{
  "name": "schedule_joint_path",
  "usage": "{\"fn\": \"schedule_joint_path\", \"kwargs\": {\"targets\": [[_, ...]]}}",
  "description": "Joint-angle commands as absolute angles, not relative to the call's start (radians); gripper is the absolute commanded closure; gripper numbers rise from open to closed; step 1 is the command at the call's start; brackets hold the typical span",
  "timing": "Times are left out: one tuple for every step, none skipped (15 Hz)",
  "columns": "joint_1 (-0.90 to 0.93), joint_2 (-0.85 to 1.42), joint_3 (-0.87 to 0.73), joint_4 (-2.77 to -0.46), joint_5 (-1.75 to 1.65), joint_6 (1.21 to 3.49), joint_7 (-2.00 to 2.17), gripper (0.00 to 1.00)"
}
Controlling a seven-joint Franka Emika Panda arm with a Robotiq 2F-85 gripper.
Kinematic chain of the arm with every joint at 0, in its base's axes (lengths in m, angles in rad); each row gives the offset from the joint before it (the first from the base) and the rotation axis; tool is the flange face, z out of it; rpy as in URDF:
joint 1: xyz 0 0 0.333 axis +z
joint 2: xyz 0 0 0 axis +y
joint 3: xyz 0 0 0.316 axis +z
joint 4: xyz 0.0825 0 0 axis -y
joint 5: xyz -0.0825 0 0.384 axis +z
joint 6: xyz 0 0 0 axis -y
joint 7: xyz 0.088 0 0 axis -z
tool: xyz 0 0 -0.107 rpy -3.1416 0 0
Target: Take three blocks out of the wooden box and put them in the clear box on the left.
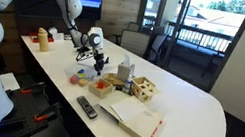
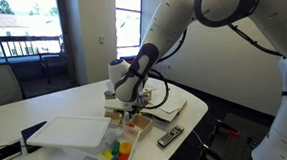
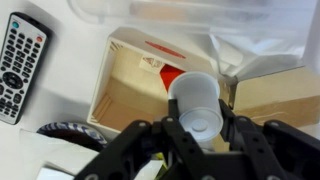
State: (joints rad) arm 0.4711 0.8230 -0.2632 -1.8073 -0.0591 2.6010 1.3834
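I should let go of the pale whitish cylinder block, now held over the wooden box, beside the green block in the clear box [image 1: 88, 75].
In the wrist view my gripper [image 3: 200, 125] is shut on a pale whitish cylinder block [image 3: 196, 100] and holds it over the wooden box [image 3: 118, 95]. A red block [image 3: 170, 73] lies inside that box. The clear box [image 3: 180, 10] shows as a translucent edge at the top of the wrist view. In both exterior views the gripper [image 1: 98, 61] [image 2: 130, 107] hangs low over the table. The wooden box [image 1: 103, 88] sits just below it. The clear box [image 2: 119, 149] holds yellow, green and red blocks.
A black remote [image 3: 20, 60] [image 1: 86, 106] lies beside the wooden box. A wooden cube with holes [image 1: 143, 88] and a taller grey tissue box [image 1: 124, 74] stand close by. White papers [image 1: 136, 120] lie near the table's front. A white sheet [image 2: 70, 134] lies next to the clear box.
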Motion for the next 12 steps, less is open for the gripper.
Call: {"fn": "schedule_joint_path", "kwargs": {"targets": [[0.473, 0.724, -0.203, -1.87, -0.102, 2.573, 1.372, 0.85], [0.476, 0.712, -0.188, -1.874, -0.112, 2.572, 1.372, 0.85], [0.481, 0.701, -0.176, -1.876, -0.123, 2.57, 1.373, 0.85], [0.483, 0.693, -0.163, -1.877, -0.133, 2.567, 1.372, 0.85], [0.485, 0.685, -0.151, -1.877, -0.14, 2.561, 1.37, 0.85], [0.481, 0.683, -0.137, -1.872, -0.143, 2.551, 1.365, 0.85], [0.477, 0.681, -0.123, -1.868, -0.143, 2.541, 1.361, 0.85], [0.469, 0.684, -0.108, -1.862, -0.142, 2.532, 1.353, 0.85], [0.465, 0.687, -0.098, -1.859, -0.142, 2.525, 1.348, 0.85], [0.457, 0.692, -0.087, -1.855, -0.139, 2.523, 1.338, 0.85], [0.454, 0.699, -0.081, -1.849, -0.138, 2.519, 1.326, 0.85], [0.448, 0.708, -0.075, -1.842, -0.135, 2.514, 1.316, 0.85]]}}
